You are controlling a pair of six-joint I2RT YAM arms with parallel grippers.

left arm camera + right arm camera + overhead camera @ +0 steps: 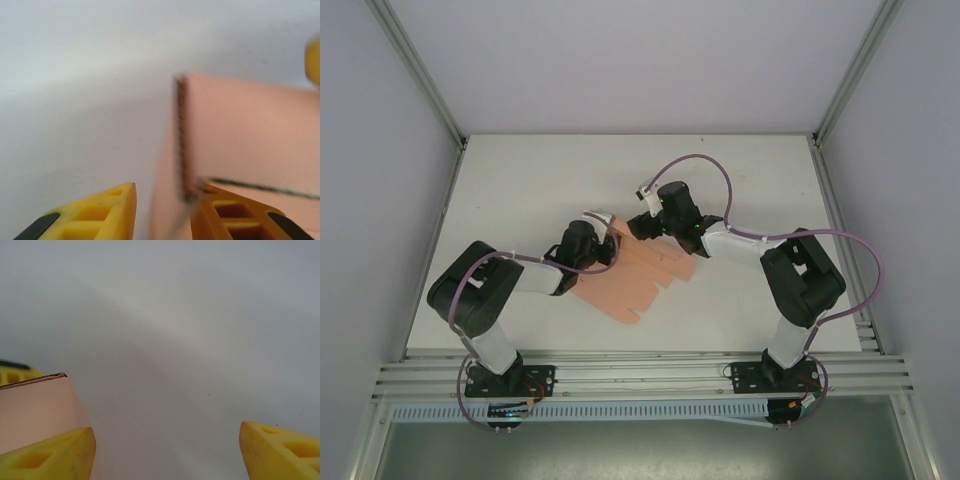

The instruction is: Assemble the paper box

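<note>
I should pinch the paper box's folded corner (621, 227) with my left gripper and turn the box square before folding the other end, because its raised edge slants between my grippers.
The paper box (638, 272) is a salmon-pink die-cut card sheet lying mostly flat in the middle of the table, with its far edge folded up. My left gripper (611, 238) is at that raised edge on the left. In the left wrist view the upright flap (240, 130) stands between the parted yellow fingers of this gripper (166, 187), against the right finger (235, 215) and apart from the left one. My right gripper (646, 227) is at the same edge from the far side. Its jaws (166, 427) are wide apart over bare table, with the card (35, 410) beside its left finger (50, 455).
The white table (540, 180) is framed by aluminium rails, with grey walls on both sides. Both arm bases (510, 378) are bolted at the near edge. Purple cables loop above the right arm (800, 280).
</note>
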